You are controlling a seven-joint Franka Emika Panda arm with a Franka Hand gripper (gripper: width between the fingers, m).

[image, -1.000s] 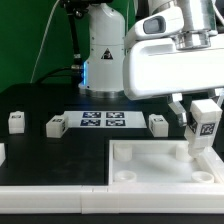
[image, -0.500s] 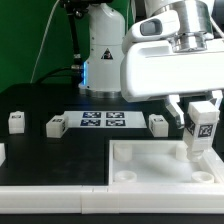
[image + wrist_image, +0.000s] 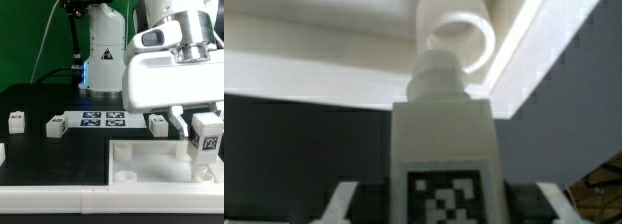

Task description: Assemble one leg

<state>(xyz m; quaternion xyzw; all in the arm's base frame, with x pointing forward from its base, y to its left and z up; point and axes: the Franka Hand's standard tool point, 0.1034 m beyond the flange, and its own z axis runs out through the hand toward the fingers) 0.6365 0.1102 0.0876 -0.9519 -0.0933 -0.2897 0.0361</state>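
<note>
My gripper should release the white leg standing in the tray-like piece's round corner socket [image 3: 204, 174] [image 3: 457, 40] just ahead of its tip. The leg is now upright over that piece's corner.
My gripper [image 3: 206, 128] is shut on a white leg [image 3: 207, 146] with a black-and-white tag, holding it upright over the near right corner of the large white tray-like piece [image 3: 150, 168]. In the wrist view the leg [image 3: 445, 120] points its narrow tip at a round corner socket [image 3: 470, 32] just ahead, and the fingers [image 3: 345, 200] flank its tagged end. Whether the tip touches the socket I cannot tell. Three more legs lie on the black table: one at the exterior view's left [image 3: 16, 121], one beside it [image 3: 56, 125], one right of the marker board [image 3: 158, 122].
The marker board [image 3: 103, 121] lies flat at the table's middle back. The robot base [image 3: 100, 55] stands behind it. A white edge piece [image 3: 50, 172] runs along the front left. The gripper's large white body [image 3: 170, 75] hangs over the table's right side.
My gripper has moved down and slightly to the exterior view's right with the leg, bringing it closer to the tray's near right corner. The loose legs have not moved.
</note>
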